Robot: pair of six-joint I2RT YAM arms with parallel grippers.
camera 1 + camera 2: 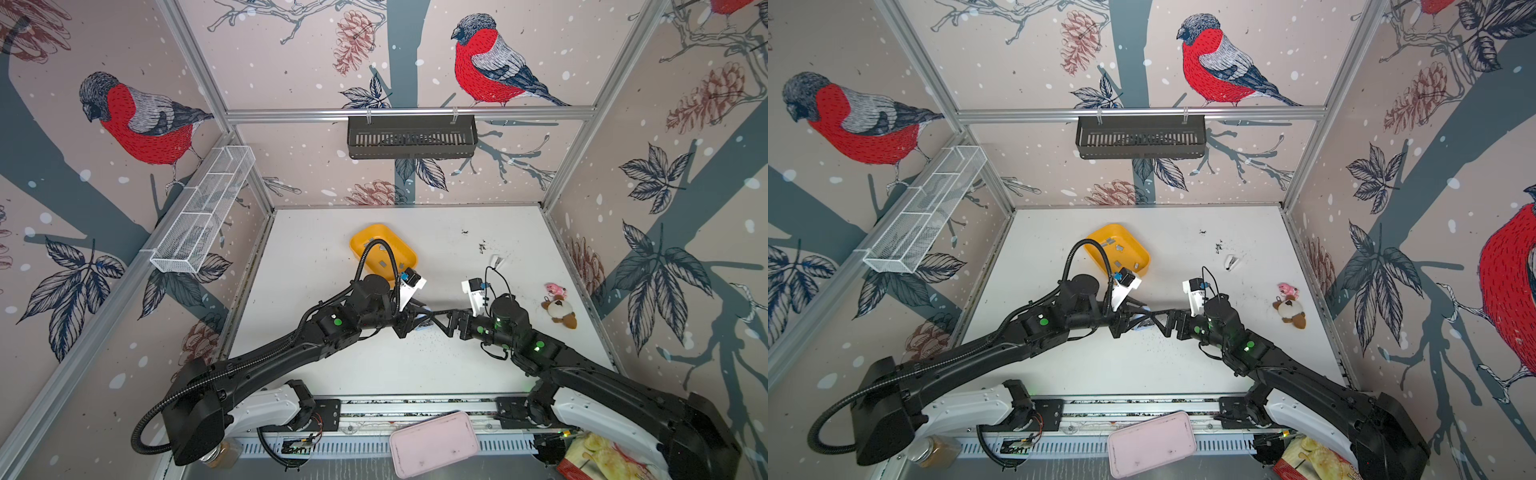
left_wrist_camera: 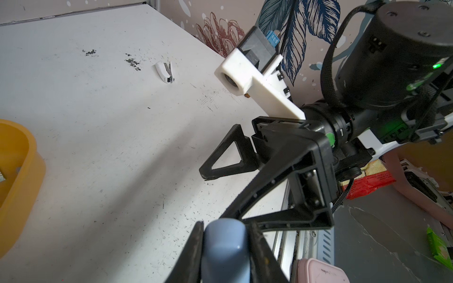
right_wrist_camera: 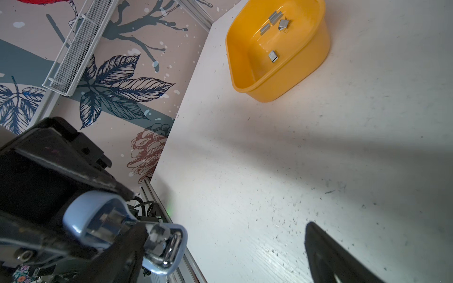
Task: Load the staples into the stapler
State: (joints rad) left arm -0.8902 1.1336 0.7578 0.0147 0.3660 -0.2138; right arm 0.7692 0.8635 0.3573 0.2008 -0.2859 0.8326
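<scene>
The fingers of my right gripper will close on the light blue mini stapler's loose end (image 1: pixel 427 322) (image 3: pixel 165 247), which sticks out from between the fingers of my left gripper.
My left gripper (image 2: pixel 225 229) is shut on a light blue mini stapler (image 2: pixel 224 254), held well above the table's near middle (image 1: pixel 423 326). In the right wrist view the stapler (image 3: pixel 98 215) shows its shiny metal inside. My right gripper (image 3: pixel 220 259) faces it, open wide; one of its fingers (image 3: pixel 125 254) lies right against the stapler and the other stands well clear. The staples (image 3: pixel 273 55) are several small grey strips lying in a yellow tray (image 3: pixel 282 83), which sits behind the left arm in both top views (image 1: pixel 405 253) (image 1: pixel 1138 259).
A white mini stapler (image 1: pixel 496 262) (image 2: pixel 165 72) lies open on the table at the back right. A small plush toy (image 1: pixel 559 311) and a pink figure (image 1: pixel 555 289) lie at the right edge. A pink box (image 1: pixel 434 444) rests on the front rail.
</scene>
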